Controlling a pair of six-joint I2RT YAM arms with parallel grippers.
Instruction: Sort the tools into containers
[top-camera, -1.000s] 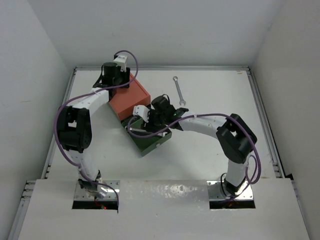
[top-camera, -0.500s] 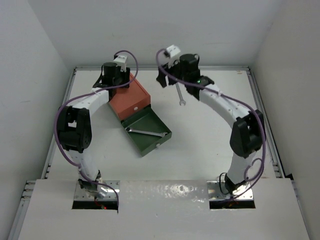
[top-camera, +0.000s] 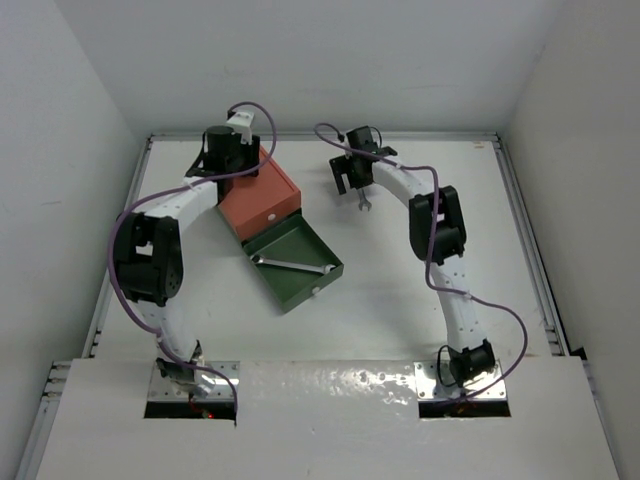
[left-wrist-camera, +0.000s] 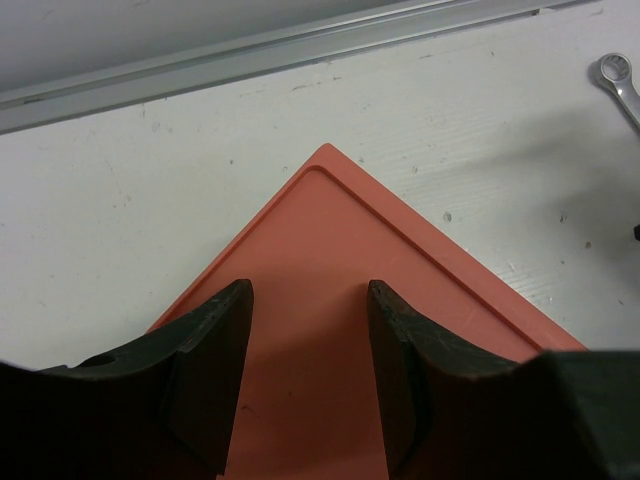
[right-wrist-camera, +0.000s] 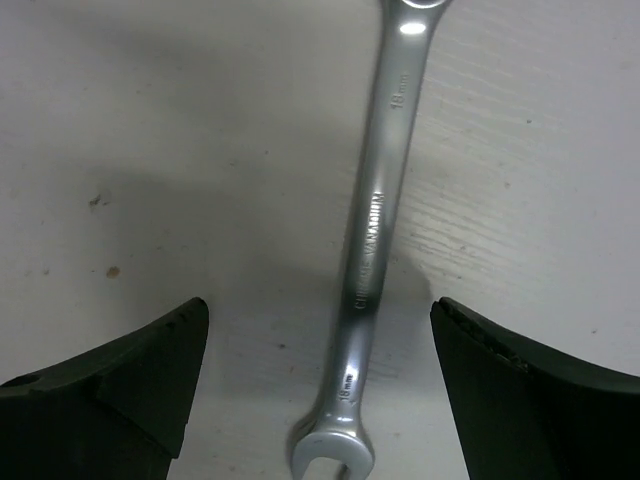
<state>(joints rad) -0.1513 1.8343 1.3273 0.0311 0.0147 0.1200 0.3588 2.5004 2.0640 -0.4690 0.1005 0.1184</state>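
Observation:
The loose wrench lies far back by the metal rail; my right gripper should pull it nearer, open, then grip its middle (right-wrist-camera: 373, 225) before lifting.
The orange-red box top (top-camera: 262, 190) has its drawer shut, and the dark green drawer (top-camera: 318, 248) below is pulled out. One silver wrench (top-camera: 290, 265) lies in the green drawer. A second wrench (top-camera: 364, 200) lies on the table at the back and shows in the right wrist view (right-wrist-camera: 375, 250). My right gripper (top-camera: 350, 178) is open and empty, its fingers (right-wrist-camera: 150, 370) on either side of that wrench's lower end. My left gripper (top-camera: 228, 152) is open and empty just over the box's back corner (left-wrist-camera: 320, 260). The hex keys and the third wrench are out of view.
The table is white, with a metal rail (left-wrist-camera: 250, 55) along its far edge and white walls on three sides. The second wrench's ring end (left-wrist-camera: 612, 72) shows at the right of the left wrist view. The green drawer's white knob (top-camera: 316, 292) faces the near side.
My right arm left the green drawer, where a wrench now lies, swung to the back of the table and came down over the second wrench. The left arm has not moved.

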